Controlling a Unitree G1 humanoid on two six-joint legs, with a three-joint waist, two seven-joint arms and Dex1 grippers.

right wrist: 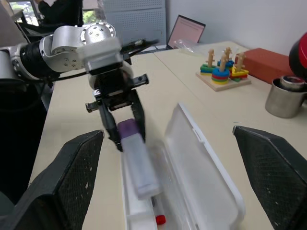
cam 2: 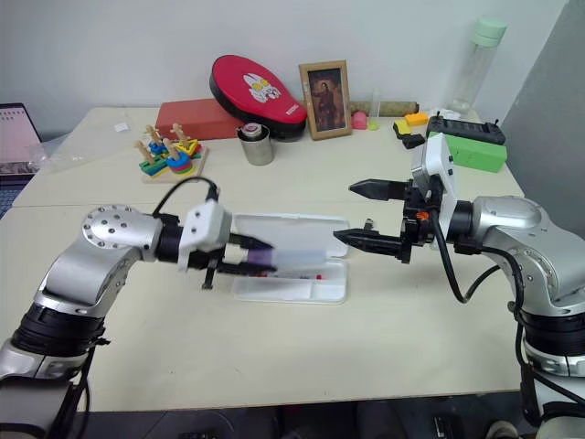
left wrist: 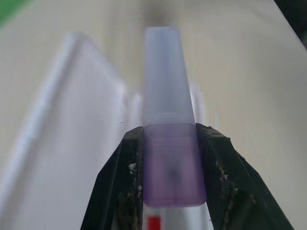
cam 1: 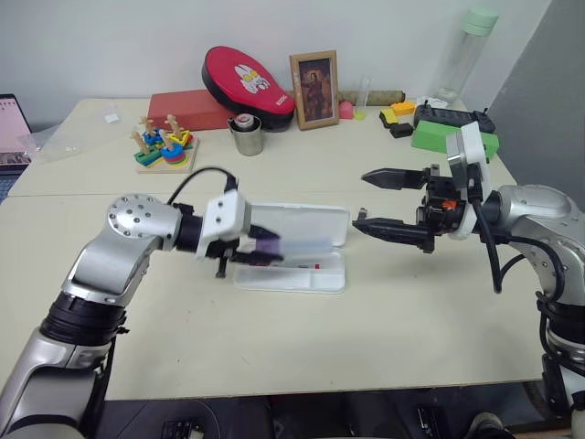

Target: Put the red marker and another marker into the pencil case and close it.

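Next, my left gripper sets the clear plastic case with the purple cap free in the tray (cam 1: 273,276) between the red marker and the tray's front edge.
The pencil case (cam 1: 306,277) lies open at the table's middle, its white lid (cam 1: 315,222) folded back. The red marker (right wrist: 159,219) lies inside the tray, with its red end showing. My left gripper (cam 1: 259,247) is shut on a clear plastic case, the narrow one with the purple cap. It holds that plastic case by its purple cap just above the tray's left end, the clear body (left wrist: 163,76) pointing along the pencil case. My right gripper (cam 1: 362,198) hangs open and empty, in the air just right of the pencil case, fingers pointing at it.
A ring-stacking toy (cam 1: 164,146), a metal cup (cam 1: 246,135), a red box (cam 1: 187,110), a red oval case (cam 1: 247,78) and a picture frame (cam 1: 313,89) stand along the back. A green box (cam 1: 452,139) and a bottle (cam 1: 466,50) are at back right.
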